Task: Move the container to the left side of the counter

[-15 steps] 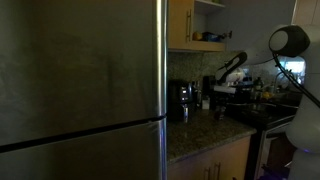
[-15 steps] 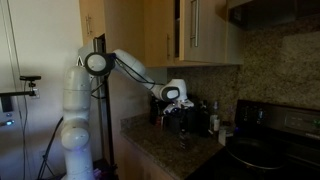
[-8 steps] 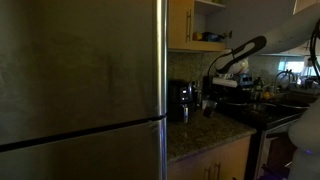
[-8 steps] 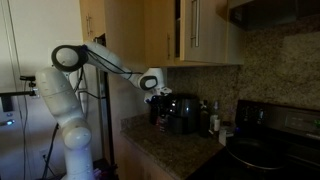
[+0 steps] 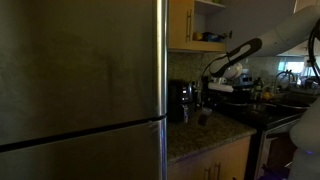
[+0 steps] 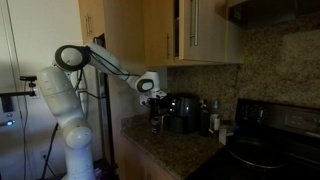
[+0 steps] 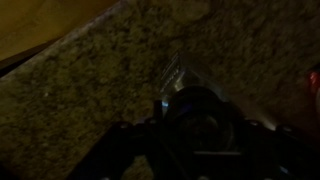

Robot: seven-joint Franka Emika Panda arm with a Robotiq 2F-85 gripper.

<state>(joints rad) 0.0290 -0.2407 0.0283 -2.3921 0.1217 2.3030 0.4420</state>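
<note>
Next, my gripper lets the container go on the counter (image 5: 183, 119) in front of the air fryer, near the fridge.
The container (image 7: 200, 112) is a small dark round pot that sits between my jaws in the wrist view, seen from above over the speckled granite counter (image 7: 95, 70). My gripper (image 5: 205, 97) is shut on the container (image 5: 203, 117), which hangs below it next to the air fryer (image 5: 180, 100). In an exterior view the gripper (image 6: 152, 103) holds the container (image 6: 154, 123) low over the counter (image 6: 175, 152), near its end by the arm's base. I cannot tell whether the container touches the counter.
The black-and-steel air fryer (image 6: 180, 112) stands against the backsplash. A black stove (image 6: 262, 150) adjoins the counter. A large steel fridge (image 5: 80, 90) fills the foreground of an exterior view. Wooden cabinets (image 6: 190, 30) hang overhead. Small bottles (image 6: 214, 120) stand beside the air fryer.
The arm has carried the container away from the stove side, past the front of the air fryer, and lowered it toward the counter's far end. The grip is unchanged.
</note>
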